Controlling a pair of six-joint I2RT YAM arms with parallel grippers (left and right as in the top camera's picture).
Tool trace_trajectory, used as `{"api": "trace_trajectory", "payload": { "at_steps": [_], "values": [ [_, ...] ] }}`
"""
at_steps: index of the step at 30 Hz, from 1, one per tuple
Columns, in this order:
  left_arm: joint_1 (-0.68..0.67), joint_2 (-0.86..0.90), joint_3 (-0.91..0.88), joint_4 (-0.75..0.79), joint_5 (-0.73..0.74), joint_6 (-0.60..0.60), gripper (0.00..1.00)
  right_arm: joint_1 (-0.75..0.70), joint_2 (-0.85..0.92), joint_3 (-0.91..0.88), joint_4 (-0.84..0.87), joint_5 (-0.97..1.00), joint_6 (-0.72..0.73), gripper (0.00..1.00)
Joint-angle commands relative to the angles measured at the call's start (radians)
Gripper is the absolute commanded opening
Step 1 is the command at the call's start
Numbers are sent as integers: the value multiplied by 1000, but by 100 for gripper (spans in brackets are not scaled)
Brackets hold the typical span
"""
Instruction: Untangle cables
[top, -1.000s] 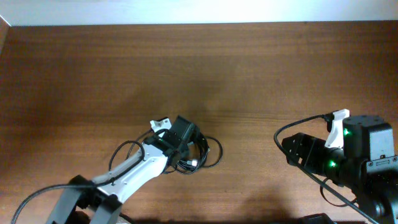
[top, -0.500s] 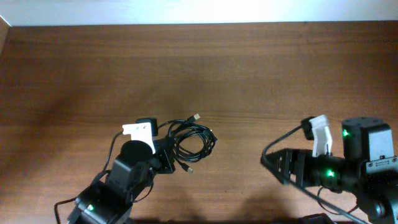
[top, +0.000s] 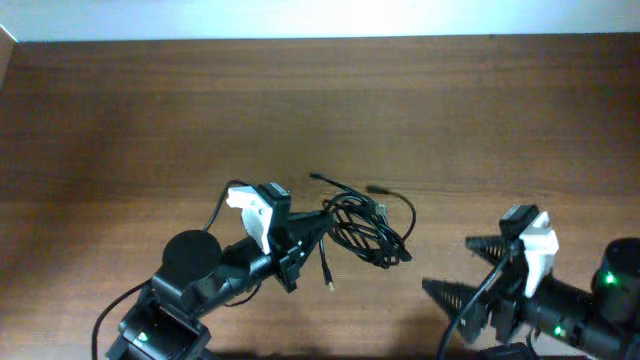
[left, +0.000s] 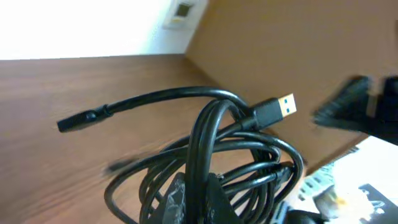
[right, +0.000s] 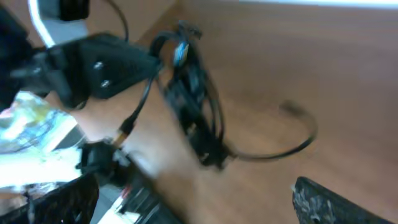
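Observation:
The bundle hangs from my left gripper's side-by-side pinch; next I lower it, then take a cord from the loops (top: 376, 236).
The cables (top: 365, 228) are a bundle of thin glossy black cords in loose loops, lifted above the wooden table. My left gripper (top: 312, 232) is shut on the bundle's left side. In the left wrist view the cords (left: 211, 155) run between the fingers (left: 208, 202), with a USB plug (left: 277, 109) and a round plug end (left: 78, 121) sticking out. A small plug (top: 329, 280) dangles below. My right gripper (top: 470, 265) is open and empty, to the right of the bundle. The right wrist view shows the bundle (right: 196, 106) ahead, blurred.
The brown wooden table (top: 320, 110) stretches behind the arms to a pale wall at the back. The left arm's body (top: 185, 270) and the right arm's body (top: 580, 310) fill the front edge.
My left gripper has lifted the bundle and carried it to the right. The loops hang looser with plug ends out. My right arm has dropped toward the front and opened wide.

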Motion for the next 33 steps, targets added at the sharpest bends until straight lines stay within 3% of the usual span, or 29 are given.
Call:
{"api": "trace_trajectory", "payload": {
  "at_steps": [1,6,8,10,12,13,17,21,24,33],
  "values": [
    [-1,-10,18,58,87,-34,0,-5,42,-11,59,45,-15,99],
    [-1,34,18,100,64,-104,0,55,224,-16,108,-117,-15,89],
    [-1,113,18,155,60,-124,0,226,312,-16,132,10,-12,58],
    [0,127,18,161,57,-124,0,255,348,-16,121,135,21,39],
    [14,101,19,245,63,-142,0,256,393,-16,107,253,29,11],
    [22,82,19,264,61,-142,0,256,408,-16,101,351,77,4],
    [127,-27,19,169,9,-141,0,254,447,-16,47,863,360,4],
    [254,-119,19,-31,-233,-143,0,254,460,-16,43,946,383,4],
    [315,-141,18,-163,-403,-226,0,255,468,-16,43,945,383,4],
    [328,-130,18,-258,-376,-233,1,256,474,-16,107,560,383,4]
  ]
}}
